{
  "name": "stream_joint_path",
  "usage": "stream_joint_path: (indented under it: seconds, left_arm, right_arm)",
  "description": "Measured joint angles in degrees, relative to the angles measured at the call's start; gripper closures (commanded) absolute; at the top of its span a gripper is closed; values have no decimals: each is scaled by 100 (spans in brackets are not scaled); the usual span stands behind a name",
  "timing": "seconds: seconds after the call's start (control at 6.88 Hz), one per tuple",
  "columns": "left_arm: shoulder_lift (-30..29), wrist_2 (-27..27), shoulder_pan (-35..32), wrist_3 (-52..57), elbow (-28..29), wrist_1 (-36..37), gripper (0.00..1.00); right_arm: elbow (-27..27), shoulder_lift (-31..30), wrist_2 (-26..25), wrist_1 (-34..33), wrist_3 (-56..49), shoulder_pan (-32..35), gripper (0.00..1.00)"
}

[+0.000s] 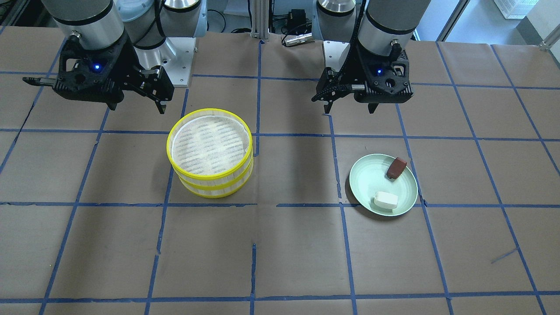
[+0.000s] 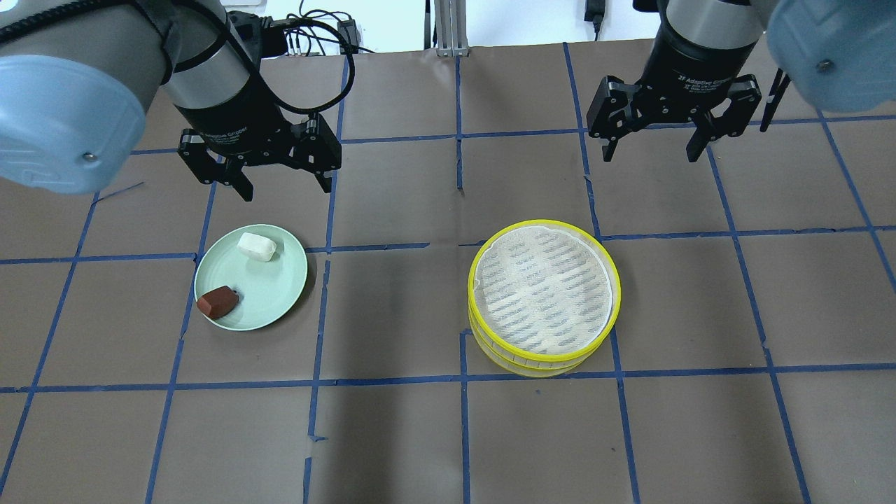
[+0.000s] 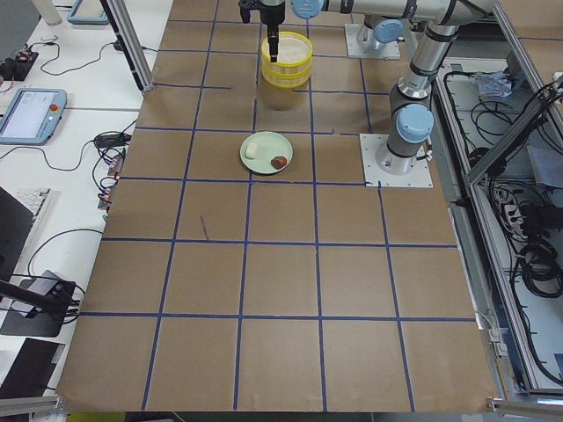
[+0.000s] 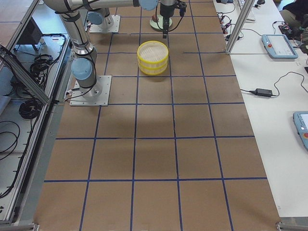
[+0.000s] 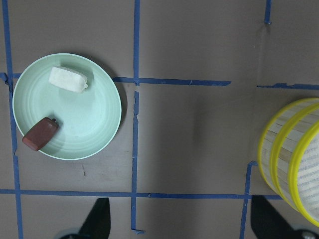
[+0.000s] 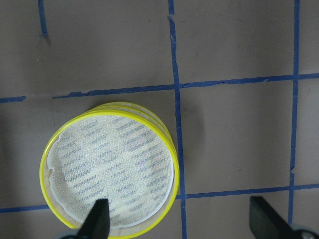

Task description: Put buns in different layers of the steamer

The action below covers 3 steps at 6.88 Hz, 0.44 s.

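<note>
The robot's right gripper will close on the yellow rim (image 1: 169, 140) (image 6: 177, 170) of the steamer's top level, on the side farthest from the pale green plate.
The white bun (image 2: 256, 246) and the reddish-brown bun (image 2: 218, 302) lie on a pale green plate (image 2: 269, 294); both also show in the left wrist view, the white bun (image 5: 69, 79) and the brown bun (image 5: 40, 134). The steamer (image 2: 543, 297) stands with its two yellow-rimmed tiers stacked, the top tier empty; it also shows in the front view (image 1: 210, 152) and the right wrist view (image 6: 110, 170). My left gripper (image 2: 282, 187) hangs open and empty above the table just beyond the plate. My right gripper (image 2: 653, 152) hangs open and empty beyond the steamer.
The table is covered in brown paper with a blue tape grid (image 2: 458, 140). The robot bases (image 1: 175, 65) stand at the table's back edge. Desks with tablets and cables (image 3: 35, 114) flank the table in the side views.
</note>
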Motion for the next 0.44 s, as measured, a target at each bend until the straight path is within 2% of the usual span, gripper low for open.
stream_joint_path:
  seconds: [0.44]
  left_arm:
    - [-1,6,0,5,-20,0,0]
  right_arm:
    - [37,1,5,0,21,0,0]
